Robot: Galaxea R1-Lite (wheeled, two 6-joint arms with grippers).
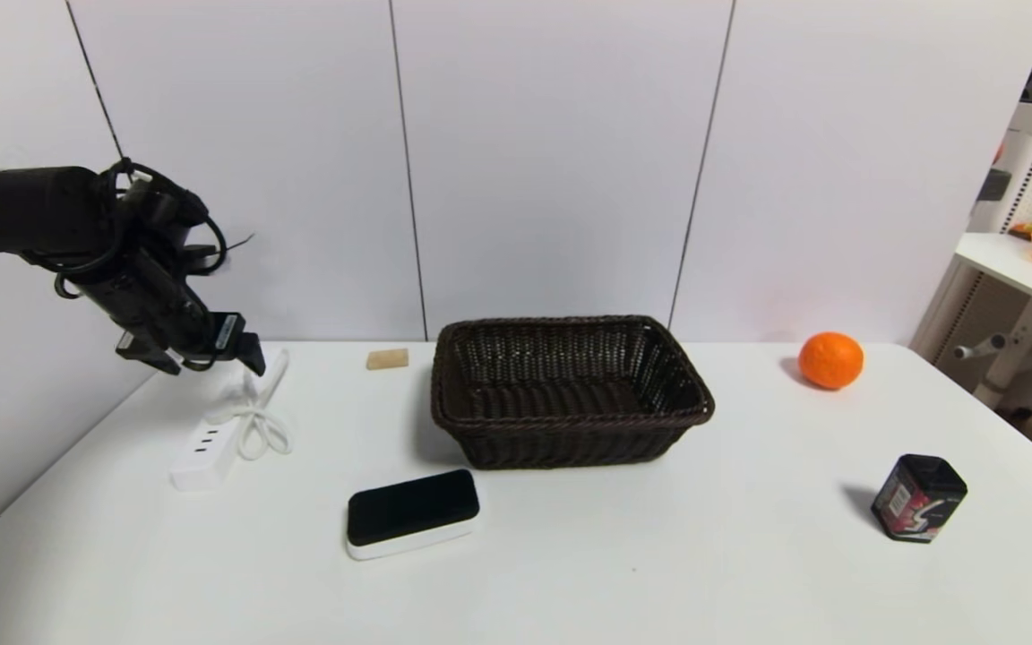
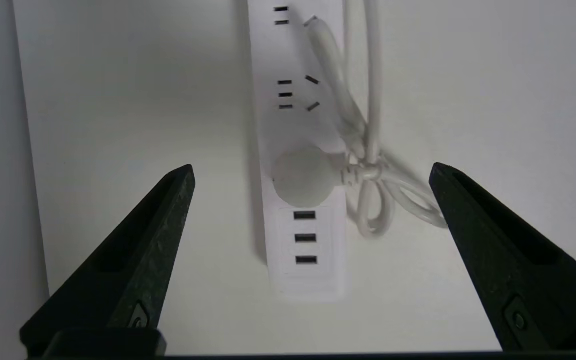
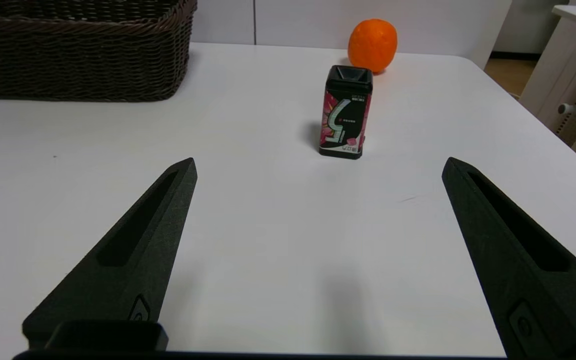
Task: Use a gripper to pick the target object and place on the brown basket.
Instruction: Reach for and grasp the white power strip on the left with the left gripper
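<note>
Next, I close my left gripper across the middle of the white power strip, at the socket (image 1: 240, 398) (image 2: 301, 103) beside the round plug and the bundled cord.
The white power strip (image 1: 211, 439) lies on the table's left side with its bundled white cord (image 1: 256, 421) beside it. My left gripper (image 1: 211, 358) hangs open and empty above the strip's far part. In the left wrist view the strip (image 2: 303, 200) runs lengthwise between my open fingers (image 2: 163, 235), well below them, and my left gripper (image 2: 312, 172) holds nothing. The dark brown woven basket (image 1: 570, 421) stands empty at the table's middle. My right gripper (image 3: 319, 165) is open and empty low over bare table; it does not show in the head view.
A black-topped white block (image 1: 412, 512) lies in front of the basket. A small tan block (image 1: 387, 358) sits left of the basket. An orange (image 1: 830, 359) and a black tin (image 1: 917, 497) stand at the right. The table's left edge is close to the strip.
</note>
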